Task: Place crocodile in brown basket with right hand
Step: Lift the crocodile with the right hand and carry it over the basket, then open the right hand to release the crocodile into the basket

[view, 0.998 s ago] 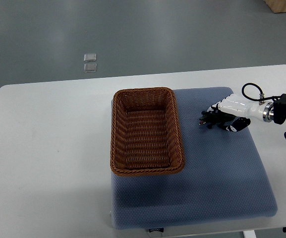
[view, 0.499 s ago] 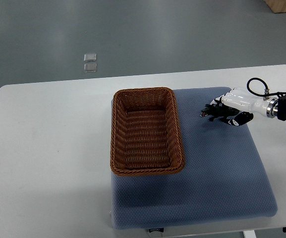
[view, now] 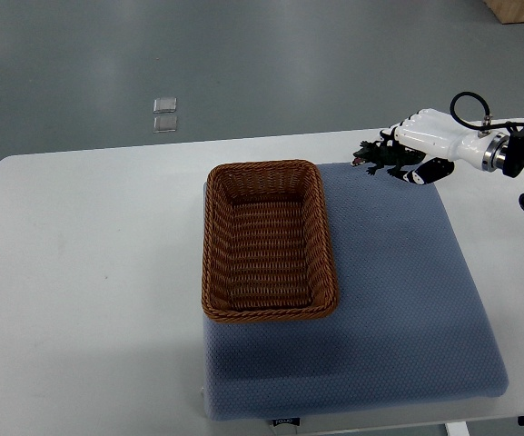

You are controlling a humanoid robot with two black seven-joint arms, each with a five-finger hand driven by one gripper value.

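The robot's right gripper needs to release the crocodile on the brown basket's bottom, just beyond its middle (view: 260, 234).
A small dark green crocodile (view: 377, 156) hangs in the air, held in my right hand (view: 413, 150), whose white fingers are curled shut on it. Its snout points left, toward the basket. The hand is raised above the far right part of the blue mat, its arm coming in from the right edge. The brown wicker basket (view: 217, 247) lies on the mat's left side, to the left of and nearer than the hand, with nothing in it. My left arm is out of the picture.
The blue padded mat (view: 398, 300) covers the right half of the white table (view: 89, 272). Two small clear squares (view: 164, 114) lie on the grey floor beyond the table.
My right hand has risen off the mat with the crocodile and moved toward the far edge, slightly left. The basket has not moved.
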